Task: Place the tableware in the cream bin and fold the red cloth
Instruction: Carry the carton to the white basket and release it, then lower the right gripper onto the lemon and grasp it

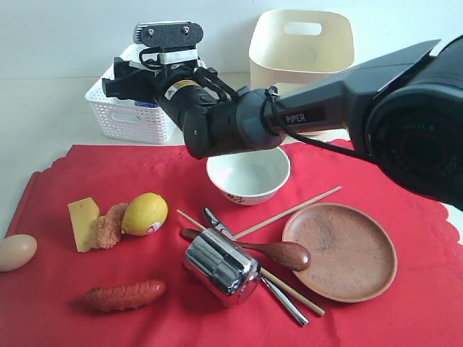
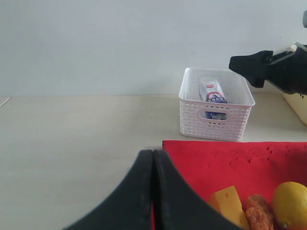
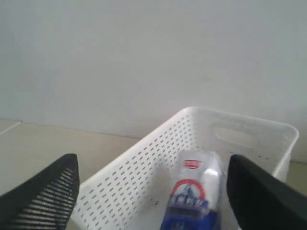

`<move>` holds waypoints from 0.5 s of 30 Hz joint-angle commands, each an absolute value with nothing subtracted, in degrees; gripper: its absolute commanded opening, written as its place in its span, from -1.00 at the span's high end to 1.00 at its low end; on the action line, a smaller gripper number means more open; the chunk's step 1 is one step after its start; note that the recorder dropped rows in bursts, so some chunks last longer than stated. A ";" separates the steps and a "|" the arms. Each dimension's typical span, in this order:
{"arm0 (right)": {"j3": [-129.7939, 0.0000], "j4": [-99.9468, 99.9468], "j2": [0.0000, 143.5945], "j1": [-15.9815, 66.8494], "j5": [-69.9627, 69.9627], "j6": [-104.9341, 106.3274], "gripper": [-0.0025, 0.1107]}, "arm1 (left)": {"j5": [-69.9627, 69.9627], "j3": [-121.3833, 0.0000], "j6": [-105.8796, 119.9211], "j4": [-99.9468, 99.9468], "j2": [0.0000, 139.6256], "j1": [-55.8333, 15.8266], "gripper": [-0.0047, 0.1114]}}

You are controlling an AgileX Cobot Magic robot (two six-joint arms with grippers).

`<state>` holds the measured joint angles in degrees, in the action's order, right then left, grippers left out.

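The robot's right gripper should close on the middle of the lemon [image 1: 145, 214] beside the fried piece, because the red cloth must be cleared before folding.
On the red cloth [image 1: 58, 311] lie the tableware: a pale bowl [image 1: 248, 173], a steel cup [image 1: 221, 266] on its side, a brown plate [image 1: 340, 251], a dark wooden spoon [image 1: 278, 253], a metal knife [image 1: 282, 296] and chopsticks [image 1: 289, 211]. The cream bin [image 1: 300, 43] stands at the back. My right gripper [image 1: 116, 78] has reached across over the white lattice basket [image 3: 139, 172]. It stands open [image 3: 152, 163] above a milk carton [image 3: 194, 196] lying inside. My left gripper [image 2: 153, 158] is shut, empty, near the cloth's left corner [image 2: 230, 163].
On the left of the cloth are a cheese wedge [image 1: 84, 223], a fried piece [image 1: 110, 225], a lemon [image 1: 145, 214] and a sausage [image 1: 124, 295]. An egg [image 1: 16, 251] sits on it, near its left edge. The lattice basket [image 1: 130, 116] stands back left, beside the cream bin.
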<state>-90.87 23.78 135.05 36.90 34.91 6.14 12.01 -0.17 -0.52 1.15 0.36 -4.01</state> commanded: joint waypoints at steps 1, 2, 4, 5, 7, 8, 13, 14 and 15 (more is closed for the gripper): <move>-91.27 23.88 134.00 36.64 31.43 5.96 -0.45 | 11.89 0.00 -0.36 1.25 0.00 -3.86 0.92; -91.27 23.88 133.42 36.64 28.26 6.26 -0.45 | 11.89 0.00 -0.36 1.25 0.00 -3.86 0.92; -91.27 23.77 132.05 36.53 21.88 7.95 -0.45 | 11.89 0.00 -0.36 1.25 0.00 -3.86 0.92; -91.27 23.37 131.14 36.26 18.35 10.51 -0.45 | 11.89 0.00 -0.36 1.25 0.00 -3.86 0.92; -91.27 23.48 129.64 36.17 14.27 15.22 -0.45 | 11.89 0.00 -0.36 1.25 0.00 -3.86 0.92; -91.27 23.61 128.72 36.17 12.39 17.40 -0.45 | 11.89 0.00 -0.36 1.25 0.00 -3.86 0.92; -91.27 23.06 123.82 36.17 -0.41 22.11 -0.45 | 11.89 0.00 -0.36 1.25 0.00 -3.86 0.92; -91.27 22.49 123.05 36.17 -2.54 22.94 -0.45 | 11.89 0.00 -0.36 1.25 0.00 -3.86 0.92; -91.27 21.22 122.13 36.17 -5.16 23.47 -0.45 | 11.89 0.00 -0.36 1.25 0.00 -3.86 0.92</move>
